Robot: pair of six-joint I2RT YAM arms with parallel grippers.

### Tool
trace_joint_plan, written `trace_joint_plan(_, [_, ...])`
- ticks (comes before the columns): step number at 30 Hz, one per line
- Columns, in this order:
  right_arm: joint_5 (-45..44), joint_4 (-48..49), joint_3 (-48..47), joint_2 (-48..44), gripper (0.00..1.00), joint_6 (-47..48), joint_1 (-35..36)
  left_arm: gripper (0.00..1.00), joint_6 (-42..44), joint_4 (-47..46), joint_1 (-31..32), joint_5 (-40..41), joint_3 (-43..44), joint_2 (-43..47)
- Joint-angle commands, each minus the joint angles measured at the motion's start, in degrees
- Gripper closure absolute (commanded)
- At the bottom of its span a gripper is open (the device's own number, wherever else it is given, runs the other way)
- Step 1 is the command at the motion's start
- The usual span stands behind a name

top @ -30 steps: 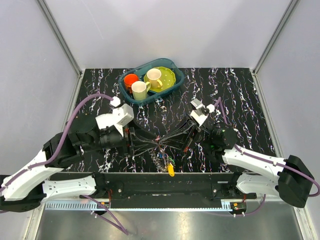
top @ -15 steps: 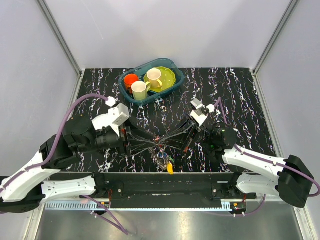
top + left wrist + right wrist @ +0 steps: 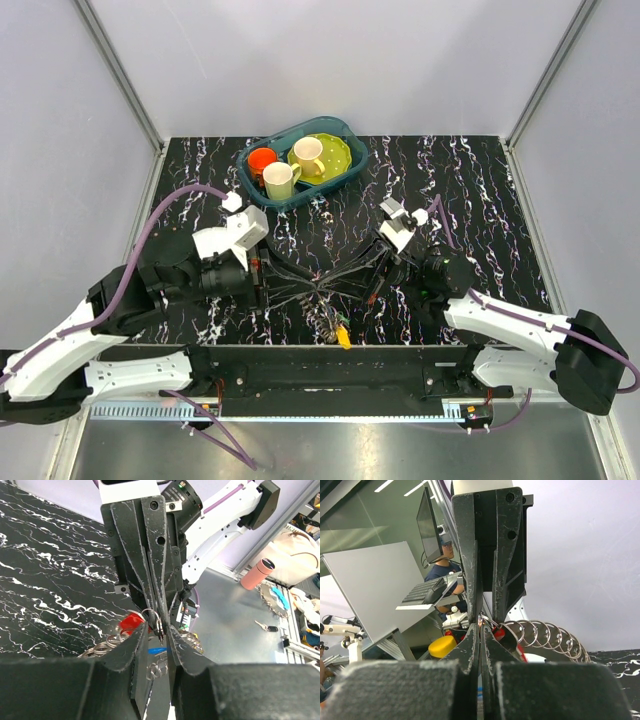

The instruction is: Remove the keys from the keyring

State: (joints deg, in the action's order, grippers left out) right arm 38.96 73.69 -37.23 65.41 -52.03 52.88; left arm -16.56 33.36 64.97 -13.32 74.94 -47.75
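Next, my left gripper should close on the ring before I open my right gripper, as only my right gripper pinches the thin keyring and my left fingers are still apart around it.
My two grippers meet tip to tip above the near middle of the table. My right gripper [image 3: 332, 289] pinches the thin metal keyring [image 3: 153, 618], and my left gripper's fingers are still apart around it. The bunch of keys [image 3: 333, 322] hangs below, with a yellow key head [image 3: 342, 339] lowest. In the left wrist view my left gripper [image 3: 157, 629] is open round the ring, with a red key head [image 3: 130, 623] and a blue key [image 3: 157, 650] beside it. In the right wrist view my right gripper [image 3: 481, 626] is fully shut on the ring, beside a row of linked rings [image 3: 545, 632], with a yellow stool in the background [image 3: 442, 646].
A teal bin [image 3: 247, 181] stands at the far middle with two cream mugs [image 3: 280, 181], an orange cup [image 3: 262, 158] and a green plate [image 3: 338, 158]. White walls close the table's left, right and far sides.
My left arm shifted slightly left and back. The hanging bunch swung a little. My right gripper kept its hold at the same spot.
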Motion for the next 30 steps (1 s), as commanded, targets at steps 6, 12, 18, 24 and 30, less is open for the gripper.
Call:
trace_joint_plan(6, [-0.5, 14.6, 0.2, -0.5, 1.0, 0.8, 0.5, 1.0, -1.0, -1.8, 0.2, -0.8, 0.0, -1.2])
trace_joint_plan(12, [-2.0, 14.0, 1.8, -1.9, 0.97, 0.7, 0.5, 1.0, 0.3, -0.7, 0.2, 0.8, 0.0, -0.6])
trace_joint_plan(18, [-1.1, 4.4, 4.7, -6.6, 0.76, 6.0, 0.5, 1.0, 3.8, -1.7, 0.1, -1.6, 0.2, 0.6])
trace_joint_plan(24, [-0.4, -20.2, 4.6, -17.3, 0.67, 19.5, 0.5, 1.0, 8.7, -0.8, 0.1, -3.6, 0.7, 1.1])
trace_joint_plan(30, [-2.7, -51.0, -2.7, -23.5, 0.61, 39.4, 0.5, 1.0, 13.9, -1.1, 0.2, -7.9, 0.0, 2.7])
